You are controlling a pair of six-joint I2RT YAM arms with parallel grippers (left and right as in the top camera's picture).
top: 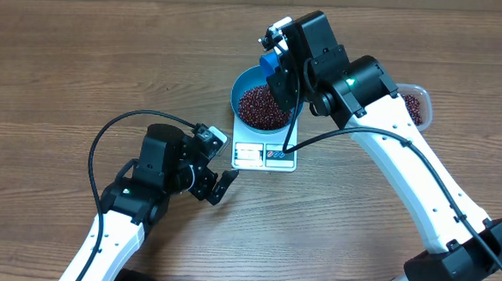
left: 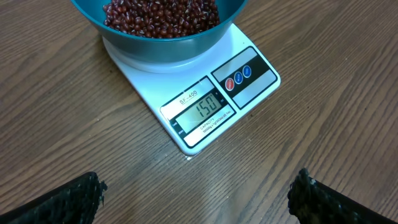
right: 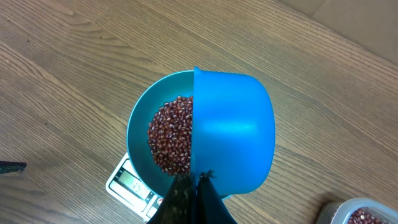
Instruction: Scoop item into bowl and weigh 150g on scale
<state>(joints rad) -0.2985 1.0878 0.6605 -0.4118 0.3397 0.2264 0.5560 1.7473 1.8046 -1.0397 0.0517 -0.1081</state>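
My right gripper is going to set the small blue scoop down on the wood (top: 375, 165) in front of the clear plastic tub.
The blue bowl (top: 247, 82) stands on the white scale (top: 265, 156) and holds a heap of dark red-brown beans (top: 261, 108). In the left wrist view the scale (left: 205, 99) shows 150 on its display, below the bowl (left: 168, 46) and its beans (left: 161, 15). My right gripper (right: 196, 180) is shut on a small blue scoop (right: 233, 130), which hangs over the right half of the bowl (right: 140, 134) with its underside toward the wrist camera. My left gripper (left: 199, 193) is open and empty above bare wood, just front-left of the scale.
A clear plastic tub (top: 414, 104) with more beans sits to the right of the bowl, partly under the right arm; its corner shows as the tub (right: 360, 214) in the right wrist view. A black cable (top: 320, 140) hangs near the scale.
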